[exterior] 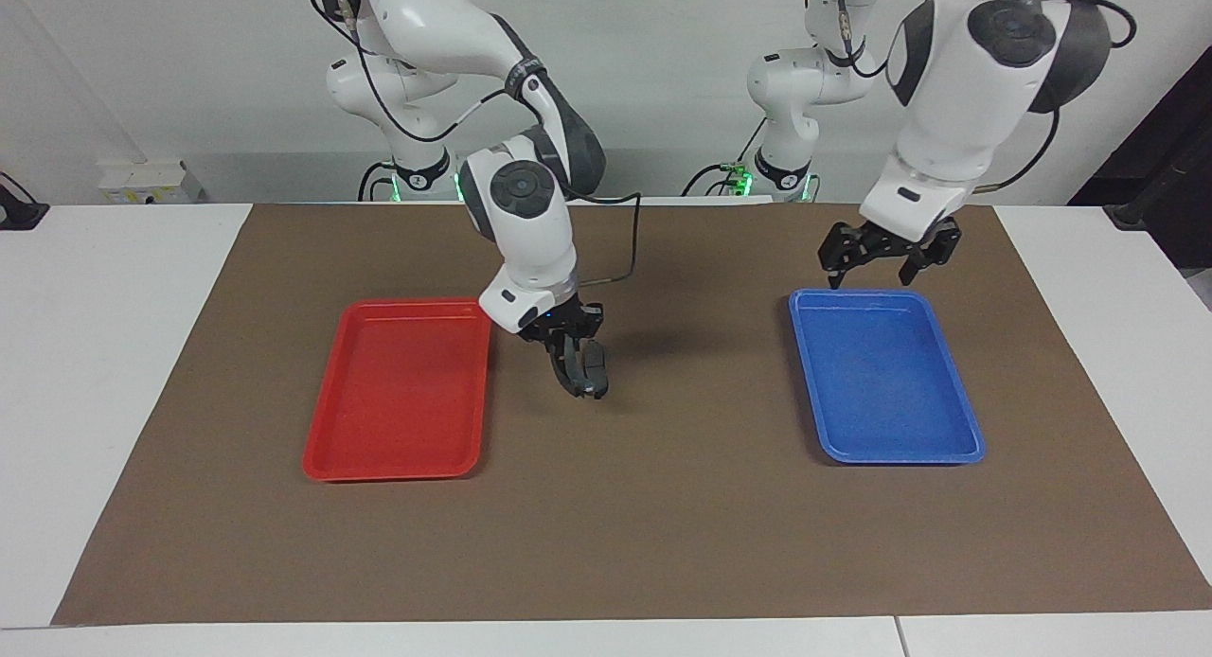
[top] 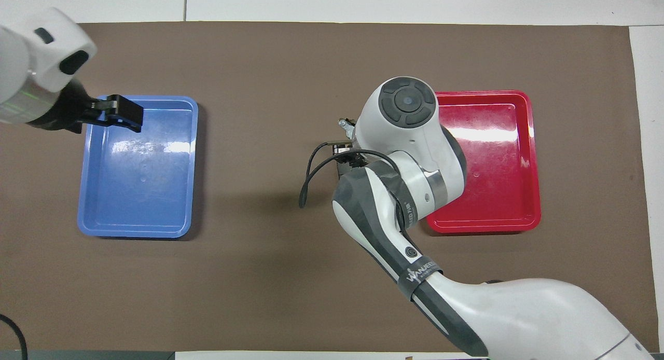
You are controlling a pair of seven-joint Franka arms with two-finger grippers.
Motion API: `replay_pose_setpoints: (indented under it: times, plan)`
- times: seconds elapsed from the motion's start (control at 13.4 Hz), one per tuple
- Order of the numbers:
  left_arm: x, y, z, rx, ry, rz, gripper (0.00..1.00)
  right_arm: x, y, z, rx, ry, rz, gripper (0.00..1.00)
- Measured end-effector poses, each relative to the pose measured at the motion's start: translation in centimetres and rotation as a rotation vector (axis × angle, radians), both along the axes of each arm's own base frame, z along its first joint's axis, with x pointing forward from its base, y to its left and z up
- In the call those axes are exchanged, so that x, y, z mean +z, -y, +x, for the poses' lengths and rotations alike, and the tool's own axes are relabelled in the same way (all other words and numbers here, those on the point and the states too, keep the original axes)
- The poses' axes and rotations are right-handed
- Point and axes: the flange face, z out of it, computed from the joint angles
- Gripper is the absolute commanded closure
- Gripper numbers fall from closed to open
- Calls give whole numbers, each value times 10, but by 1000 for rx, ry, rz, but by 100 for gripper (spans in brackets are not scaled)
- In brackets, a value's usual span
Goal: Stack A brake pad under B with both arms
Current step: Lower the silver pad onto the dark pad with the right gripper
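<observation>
Next, my right gripper sets B down on top of A and lets it go there, on the brown mat [top: 345, 176] between the blue and red trays.
The short dark grey A brake pad [exterior: 596, 362] lies on the brown mat between the two trays. My right gripper [exterior: 571, 352] is shut on B [exterior: 575, 381], the long crescent pad, which hangs tilted right over A. Whether the two pads touch I cannot tell. In the overhead view the right arm covers A, and only B's silver end tab [top: 343, 123] sticks out. My left gripper [exterior: 885, 257] hangs open and empty in the air over the blue tray [exterior: 900, 454].
An empty red tray [exterior: 398, 470] lies toward the right arm's end of the mat, close beside the pads. The blue tray is empty too. The brown mat [exterior: 615, 543] covers the table's middle, with white table around it.
</observation>
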Motion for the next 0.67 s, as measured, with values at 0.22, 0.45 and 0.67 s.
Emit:
replay_pose_setpoints:
  times: [0.22, 0.45, 0.67]
  plan:
    - [26, -47, -15, 38, 22, -3, 0, -31, -5, 2, 4, -15, -12, 100]
    - [29, -52, -19, 45, 23, -2, 0, -47, -4, -2, 30, -28, -20, 100]
    - [24, -53, -19, 47, 14, -1, 0, -56, -9, -8, 50, -41, -28, 100]
